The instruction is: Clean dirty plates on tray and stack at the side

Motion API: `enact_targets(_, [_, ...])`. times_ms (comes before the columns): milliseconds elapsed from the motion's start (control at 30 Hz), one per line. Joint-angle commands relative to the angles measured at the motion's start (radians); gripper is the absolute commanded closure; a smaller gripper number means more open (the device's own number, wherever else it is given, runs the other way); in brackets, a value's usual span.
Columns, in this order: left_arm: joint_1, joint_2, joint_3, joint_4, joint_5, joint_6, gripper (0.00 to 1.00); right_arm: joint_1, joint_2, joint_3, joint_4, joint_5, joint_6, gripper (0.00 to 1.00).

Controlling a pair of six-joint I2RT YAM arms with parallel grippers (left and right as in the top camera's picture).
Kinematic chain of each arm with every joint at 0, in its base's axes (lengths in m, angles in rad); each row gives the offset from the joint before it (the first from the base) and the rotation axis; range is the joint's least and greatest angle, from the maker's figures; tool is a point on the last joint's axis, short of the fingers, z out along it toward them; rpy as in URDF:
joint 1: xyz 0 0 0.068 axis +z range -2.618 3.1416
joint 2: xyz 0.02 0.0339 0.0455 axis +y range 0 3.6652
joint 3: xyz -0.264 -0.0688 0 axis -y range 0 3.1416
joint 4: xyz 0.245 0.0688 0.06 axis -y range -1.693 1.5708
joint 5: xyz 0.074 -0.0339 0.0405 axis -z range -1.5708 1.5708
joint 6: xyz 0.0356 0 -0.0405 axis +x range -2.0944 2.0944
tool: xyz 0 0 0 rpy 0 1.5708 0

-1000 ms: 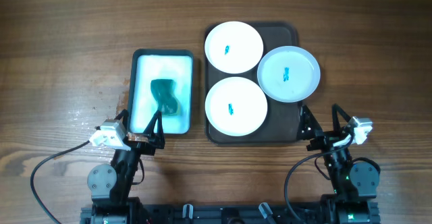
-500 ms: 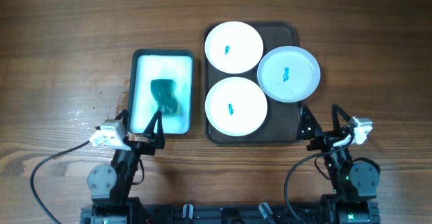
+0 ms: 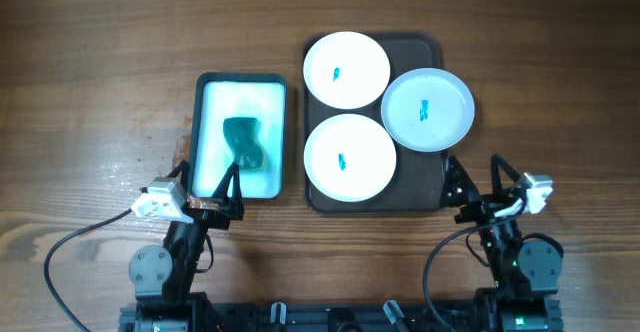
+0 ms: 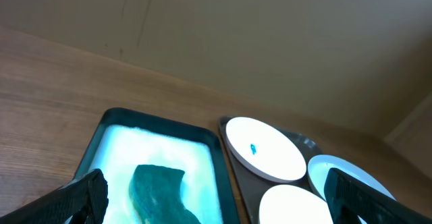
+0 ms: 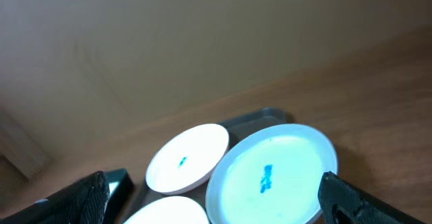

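Note:
The near plate is next for my right gripper, which should go to it and grab the plate's rim point(image 3: 394, 165) on the side facing my right gripper.
Three white plates lie on the dark brown tray point(image 3: 425, 187): a far plate point(image 3: 346, 70), a near plate point(image 3: 350, 158), and a right plate point(image 3: 427, 109) that overhangs the tray's right rim. Each has a small blue smear at centre. My left gripper point(image 3: 228, 190) is open and empty at the near end of the white basin. My right gripper point(image 3: 472, 187) is open and empty by the tray's near right corner. The left wrist view shows the far plate point(image 4: 264, 158). The right wrist view shows the right plate point(image 5: 271, 173) and the far plate point(image 5: 187, 158).
A white basin with a teal rim point(image 3: 240, 88) stands left of the tray and holds a teal sponge point(image 3: 245, 142), which also shows in the left wrist view point(image 4: 159, 191). The wooden table point(image 3: 100, 82) lies all round.

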Motion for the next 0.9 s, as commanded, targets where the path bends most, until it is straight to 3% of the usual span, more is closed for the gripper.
enact_targets(0, [-0.008, -0.007, -0.009, 0.002, 0.06, 0.012, 0.0, -0.005, -0.002, -0.001, 0.005, 0.002, 0.255, 0.0])
enact_targets(67, [-0.008, -0.007, -0.009, -0.016, 0.061, 0.013, 0.0, -0.005, 0.0, -0.001, 0.005, 0.011, 0.35, 0.0])
enact_targets(200, [-0.008, 0.002, 0.032, -0.027, 0.159, 0.013, 0.0, -0.005, 0.0, 0.003, 0.034, -0.229, -0.128, 0.0])
enact_targets(367, [-0.008, 0.183, 0.257, -0.177, 0.158, 0.017, 0.0, -0.005, 0.026, 0.126, 0.002, -0.356, -0.151, 0.0])
enact_targets(433, [-0.008, 0.362, 0.42, -0.283, 0.159, 0.017, 0.0, -0.005, 0.111, 0.244, -0.096, -0.394, -0.188, 0.0])
enact_targets(533, [-0.008, 0.66, 0.725, -0.555, 0.159, 0.017, 0.0, -0.005, 0.341, 0.508, -0.373, -0.377, -0.294, 0.0])
enact_targets(667, [-0.008, 1.068, 1.126, -0.97, 0.151, 0.043, 0.0, -0.005, 0.819, 1.043, -0.955, -0.211, -0.309, 0.0])
enact_targets(733, [-0.008, 1.131, 1.145, -0.985, 0.186, 0.01, 0.0, -0.005, 0.932, 1.102, -1.018, -0.258, -0.278, 0.0])
enact_targets(767, [-0.008, 1.162, 1.145, -1.012, 0.2, 0.009, 0.0, -0.005, 0.982, 1.1, -1.027, -0.332, -0.293, 0.05])
enact_targets(800, [-0.008, 1.191, 1.145, -1.032, 0.18, 0.013, 0.0, 0.003, 1.04, 1.1, -1.045, -0.401, -0.346, 0.19])
enact_targets(867, [-0.013, 1.252, 1.139, -1.078, 0.09, 0.012, 0.0, 0.056, 1.13, 1.1, -1.112, -0.348, -0.36, 0.23])
